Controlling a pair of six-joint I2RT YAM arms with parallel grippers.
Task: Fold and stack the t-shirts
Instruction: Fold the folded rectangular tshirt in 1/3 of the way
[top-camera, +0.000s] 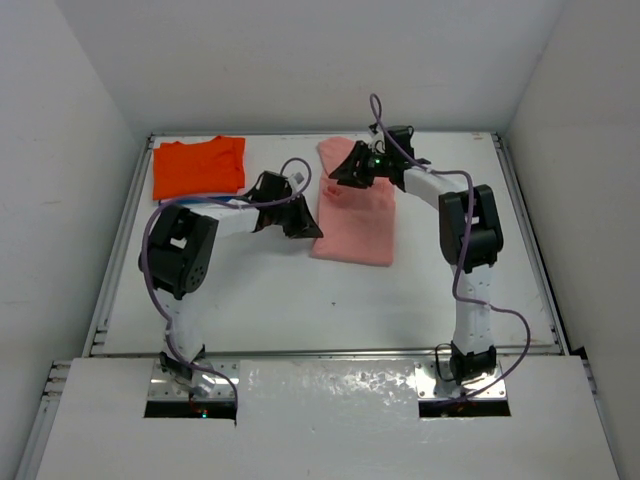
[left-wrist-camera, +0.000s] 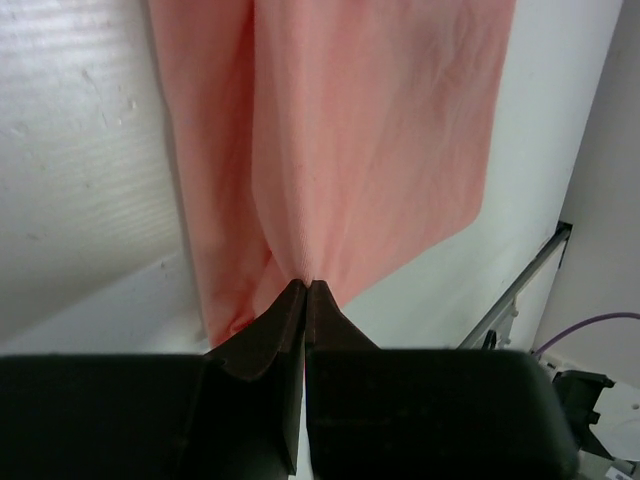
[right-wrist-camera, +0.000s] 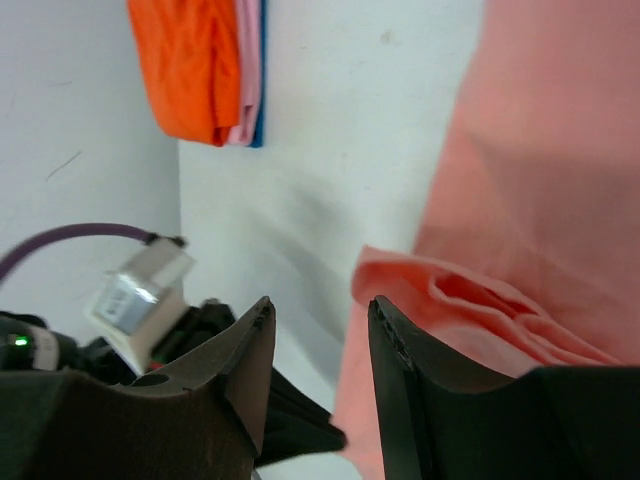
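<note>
The lower layer of the pink t-shirt sticks out beside where my left gripper pinches, so my left gripper should open and grip both layers together at the t-shirt's near corner (left-wrist-camera: 226, 328).
The pale salmon-pink t-shirt (top-camera: 358, 220) lies partly folded in the middle of the table. My left gripper (top-camera: 305, 226) is at its left edge and is shut on a pinch of the pink cloth (left-wrist-camera: 380, 150). My right gripper (top-camera: 345, 172) is at the shirt's far left corner, jaws open, with a bunched fold of pink cloth (right-wrist-camera: 470, 300) beside its right finger. The bright orange t-shirt (top-camera: 198, 165) lies folded at the far left; in the right wrist view it (right-wrist-camera: 190, 65) tops a stack with a pink layer and a thin blue edge (right-wrist-camera: 261, 70).
White walls close in the table on the left, back and right. A raised metal rail (top-camera: 120, 240) runs along the table's left side and another (top-camera: 528, 240) along the right. Purple cables loop over both arms.
</note>
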